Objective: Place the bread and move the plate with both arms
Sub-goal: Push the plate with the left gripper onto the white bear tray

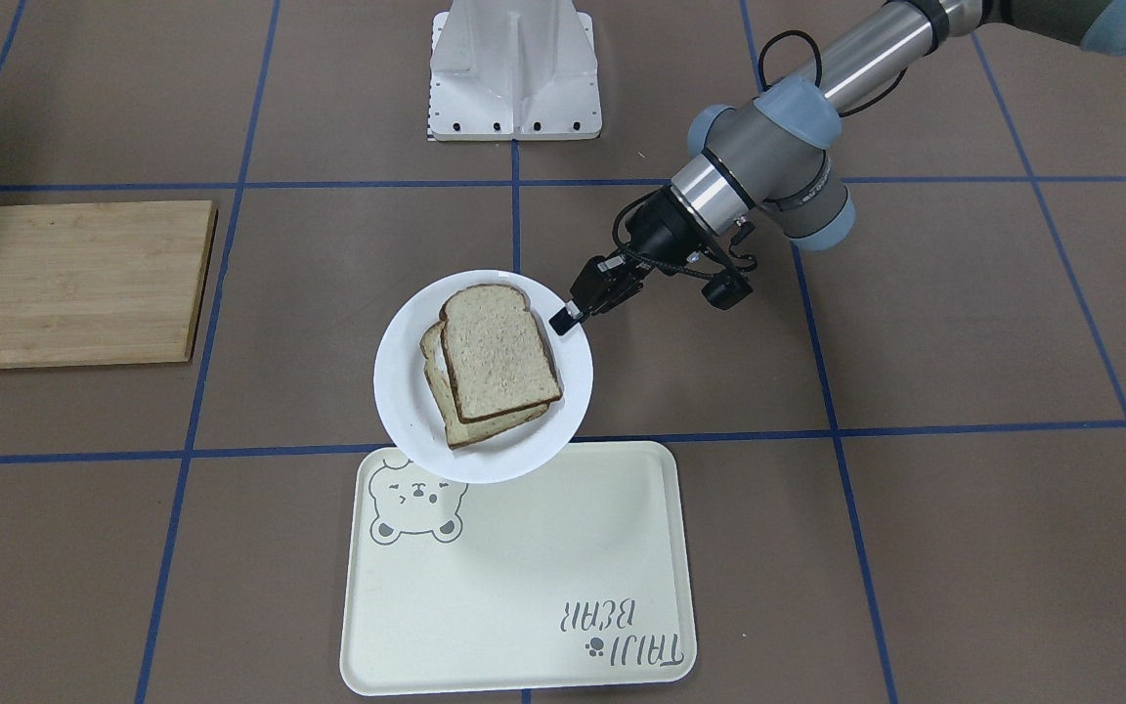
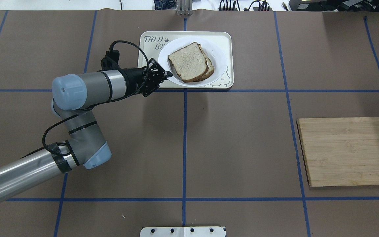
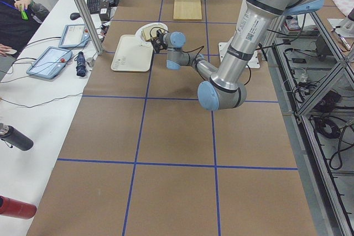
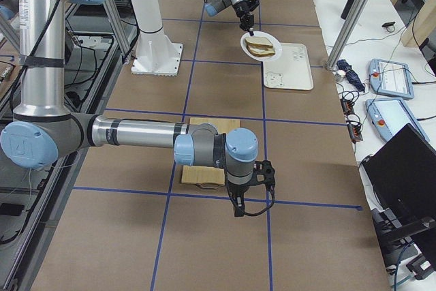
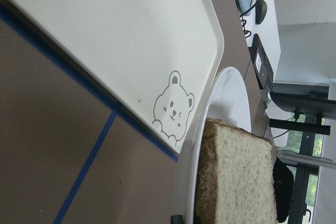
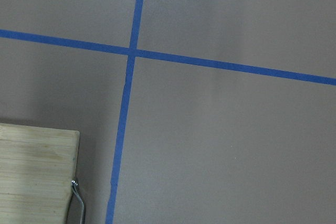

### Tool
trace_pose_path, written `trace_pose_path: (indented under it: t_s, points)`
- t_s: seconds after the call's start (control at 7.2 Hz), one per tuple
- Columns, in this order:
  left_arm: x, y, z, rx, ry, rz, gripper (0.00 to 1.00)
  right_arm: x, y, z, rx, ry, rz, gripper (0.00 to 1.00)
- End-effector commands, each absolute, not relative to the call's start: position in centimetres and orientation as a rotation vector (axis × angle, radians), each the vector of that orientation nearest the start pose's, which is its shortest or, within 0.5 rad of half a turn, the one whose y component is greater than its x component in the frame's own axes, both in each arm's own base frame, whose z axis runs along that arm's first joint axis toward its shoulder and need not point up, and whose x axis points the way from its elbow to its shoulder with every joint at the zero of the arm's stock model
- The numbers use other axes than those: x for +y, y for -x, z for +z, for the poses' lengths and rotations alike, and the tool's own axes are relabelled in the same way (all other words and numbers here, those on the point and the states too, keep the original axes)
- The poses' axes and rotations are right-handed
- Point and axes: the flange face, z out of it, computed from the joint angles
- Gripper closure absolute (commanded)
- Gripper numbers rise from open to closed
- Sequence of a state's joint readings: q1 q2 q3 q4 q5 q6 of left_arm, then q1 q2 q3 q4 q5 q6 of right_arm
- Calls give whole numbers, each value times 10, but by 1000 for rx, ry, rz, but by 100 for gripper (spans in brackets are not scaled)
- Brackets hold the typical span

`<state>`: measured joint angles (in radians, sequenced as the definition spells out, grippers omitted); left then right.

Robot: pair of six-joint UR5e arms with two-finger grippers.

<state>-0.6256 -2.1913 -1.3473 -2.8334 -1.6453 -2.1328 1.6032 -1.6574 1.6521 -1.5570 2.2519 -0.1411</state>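
Note:
My left gripper is to let go of the white plate on the middle of the cream tray [image 1: 501,557] [image 5: 157,40], between the bear and the lettering. The plate hangs over the tray's bear corner now.
The white plate [image 1: 407,391] hangs in the air over the bear corner of the cream tray [image 1: 524,587]. My left gripper [image 1: 568,318] is shut on the plate's rim on the robot's side. The plain bread [image 1: 499,352] lies on top of a second slice on the plate, with a bit of white showing between them. In the overhead view the plate [image 2: 215,56] overlaps the tray [image 2: 146,65], and the left gripper [image 2: 166,74] grips its left rim. The left wrist view shows the bread [image 5: 236,177], plate rim [image 5: 231,93] and tray [image 5: 131,35] below. My right gripper [image 4: 240,209] hangs near the cutting board; I cannot tell its state.
A wooden cutting board [image 2: 347,151] lies on the robot's right side, also in the front view [image 1: 69,284]. A thin metal piece [image 6: 79,198] lies at the board's edge. The white base post [image 1: 514,68] stands at the table's robot side.

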Motion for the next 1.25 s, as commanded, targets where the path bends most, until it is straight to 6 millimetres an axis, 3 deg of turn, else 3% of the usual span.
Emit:
trace_pose_path:
  t_s: [0.0, 0.28, 0.56, 0.83, 1.11]
  points:
    - [-559, -499, 255, 1691, -26, -968, 100, -455, -85, 664, -678, -67, -106, 0]
    - [-589, -523, 258, 1639, -62, -1043, 100, -455, -85, 664, -678, -65, -95, 0]
    - [-603, -533, 270, 1596, -83, -1076, 100, -456, -85, 664, -678, -64, -94, 0]
    - [-604, -544, 279, 1568, -84, -1071, 100, -460, -85, 661, -678, -68, -86, 0]
    - [-587, -564, 272, 1573, -65, -1039, 100, -460, -85, 660, -678, -66, -84, 0]
